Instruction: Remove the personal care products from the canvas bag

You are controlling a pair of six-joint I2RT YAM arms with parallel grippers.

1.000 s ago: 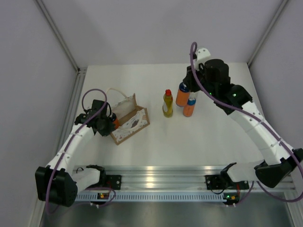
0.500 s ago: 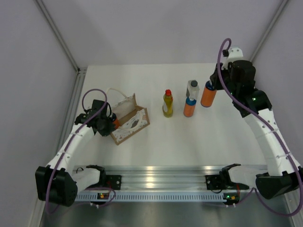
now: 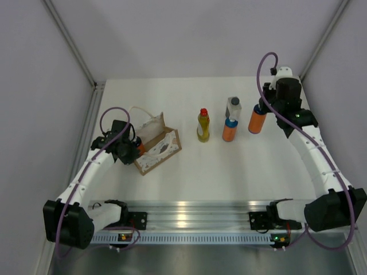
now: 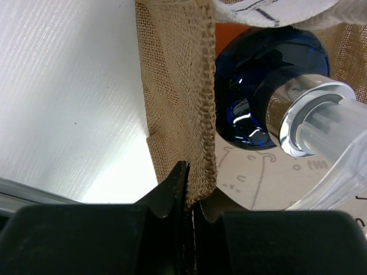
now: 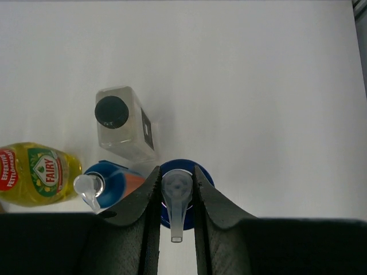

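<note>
The robot's right gripper will release the pump bottle on the table (image 3: 248, 133) next to the orange bottle with a blue cap.
The canvas bag (image 3: 157, 146) stands at the left, tan with a white pattern. My left gripper (image 3: 132, 148) is shut on its woven rim (image 4: 195, 114), one finger outside and one inside. An orange bottle with a dark blue cap and clear pump (image 4: 261, 86) stands inside the bag. My right gripper (image 3: 263, 105) is shut on the pump head of an orange bottle with a dark blue cap (image 3: 256, 121) (image 5: 179, 189), held upright. To its left stand the clear bottle with a grey cap (image 3: 233, 107), an orange bottle with a blue cap (image 3: 229, 131) and the yellow bottle with a red cap (image 3: 203, 126).
One of the bag's white loop handles (image 3: 140, 112) shows behind it, the other hangs at its front side. The frame posts (image 3: 71, 43) and side walls close in the table left and right. A metal rail (image 3: 189, 209) runs along the near edge.
My right arm has carried its orange bottle from beside the other bottles to the right. The clear bottle it hid now shows. The left arm has not moved.
</note>
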